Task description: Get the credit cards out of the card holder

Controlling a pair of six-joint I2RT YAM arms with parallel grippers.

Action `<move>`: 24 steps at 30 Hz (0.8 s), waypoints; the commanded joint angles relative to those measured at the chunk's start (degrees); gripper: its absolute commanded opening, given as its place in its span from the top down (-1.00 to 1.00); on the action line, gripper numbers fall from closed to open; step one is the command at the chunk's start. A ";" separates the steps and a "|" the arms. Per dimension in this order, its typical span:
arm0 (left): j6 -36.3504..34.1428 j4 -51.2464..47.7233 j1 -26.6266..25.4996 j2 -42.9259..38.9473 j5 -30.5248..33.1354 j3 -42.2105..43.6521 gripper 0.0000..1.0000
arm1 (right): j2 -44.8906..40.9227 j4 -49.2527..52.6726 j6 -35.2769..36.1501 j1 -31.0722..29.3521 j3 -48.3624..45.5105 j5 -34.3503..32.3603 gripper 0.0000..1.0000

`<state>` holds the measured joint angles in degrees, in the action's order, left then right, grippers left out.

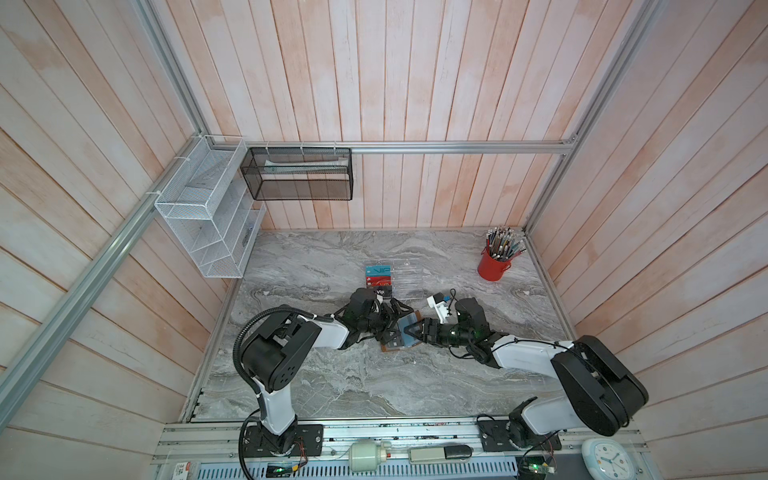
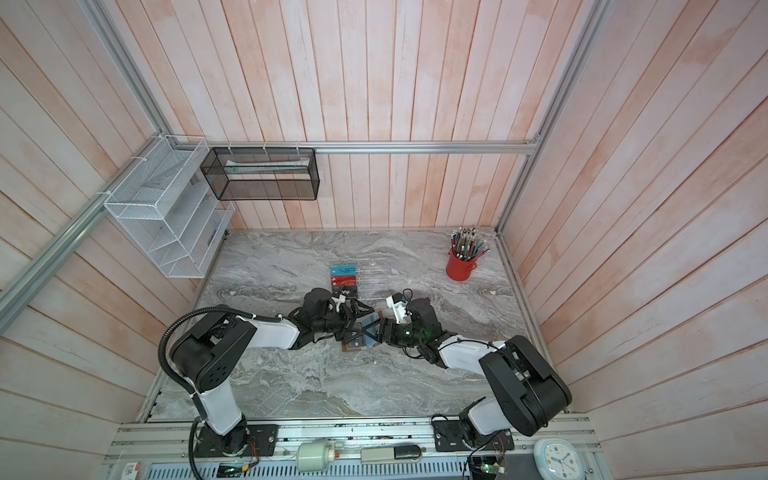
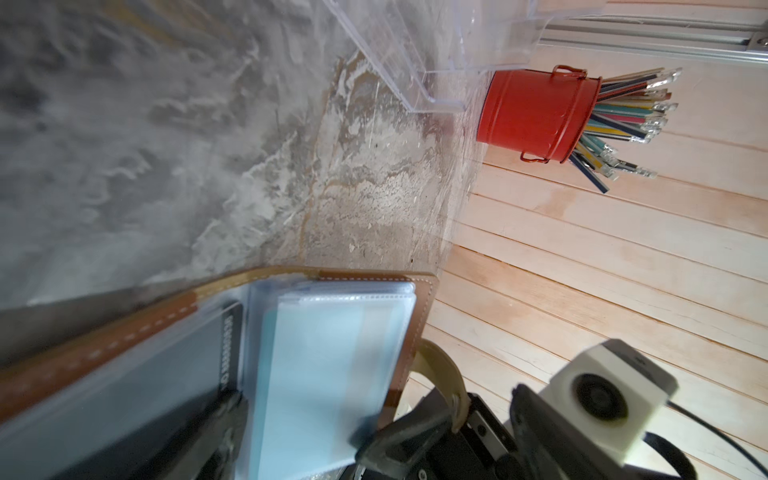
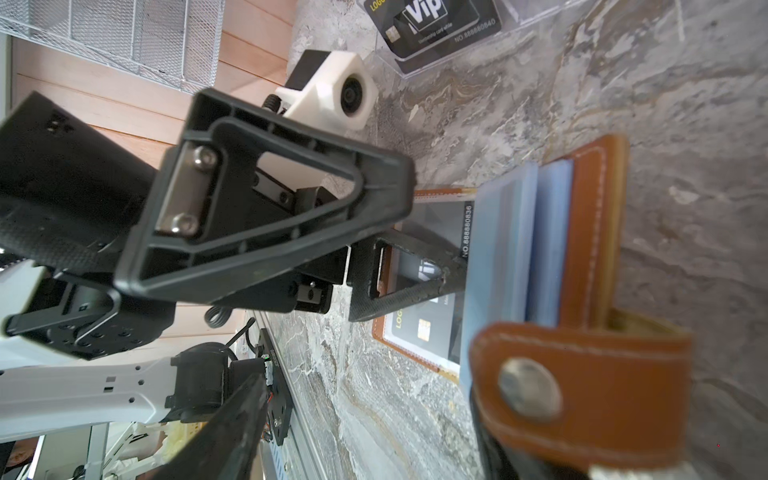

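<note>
The black credit card is covered by my left gripper's finger, so that gripper should hold the outer edge of the page while my right gripper takes the credit card beside the card holder's fold (image 4: 466, 228).
The card holder (image 1: 394, 348) (image 4: 590, 232) lies open mid-table, its clear sleeves (image 3: 328, 353) fanned up. A black credit card (image 4: 440, 237) (image 3: 195, 357) sits in the flat left page. My left gripper (image 1: 393, 322) (image 4: 434, 220) is open wide, and one of its fingers (image 4: 407, 274) rests on that page. My right gripper (image 1: 410, 335) (image 4: 365, 386) is open too. One of its fingers (image 3: 399, 432) lies against the raised sleeves beside the snap strap (image 4: 582, 374). Teal (image 1: 379, 270), red (image 1: 380, 279) and black (image 4: 440, 25) cards stand in a clear rack (image 1: 407, 278).
A red pot of pencils (image 1: 492, 264) (image 3: 536, 112) stands at the back right corner. A white mesh basket (image 1: 203, 216) and a black one (image 1: 297, 174) hang on the walls at back left. A clock (image 1: 609, 457) lies beyond the front rail.
</note>
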<state>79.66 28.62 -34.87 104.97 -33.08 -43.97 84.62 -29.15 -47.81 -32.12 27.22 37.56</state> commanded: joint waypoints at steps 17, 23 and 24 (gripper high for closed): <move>-0.81 -0.80 3.44 -2.11 -0.67 4.67 -1.00 | 10.48 0.33 0.81 -0.13 4.61 -0.16 -0.12; -1.78 -2.40 5.10 -4.48 -1.04 6.03 -1.00 | 11.95 0.51 -0.60 -0.13 4.60 -0.93 -0.02; -1.85 -2.52 5.25 -4.72 -1.10 6.21 -1.00 | 12.02 0.42 -0.94 -0.14 4.45 -1.14 -0.01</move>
<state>79.35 29.30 -30.22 101.19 -34.50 -39.11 95.50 -29.89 -48.07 -32.12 31.27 37.15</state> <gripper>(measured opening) 0.999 0.509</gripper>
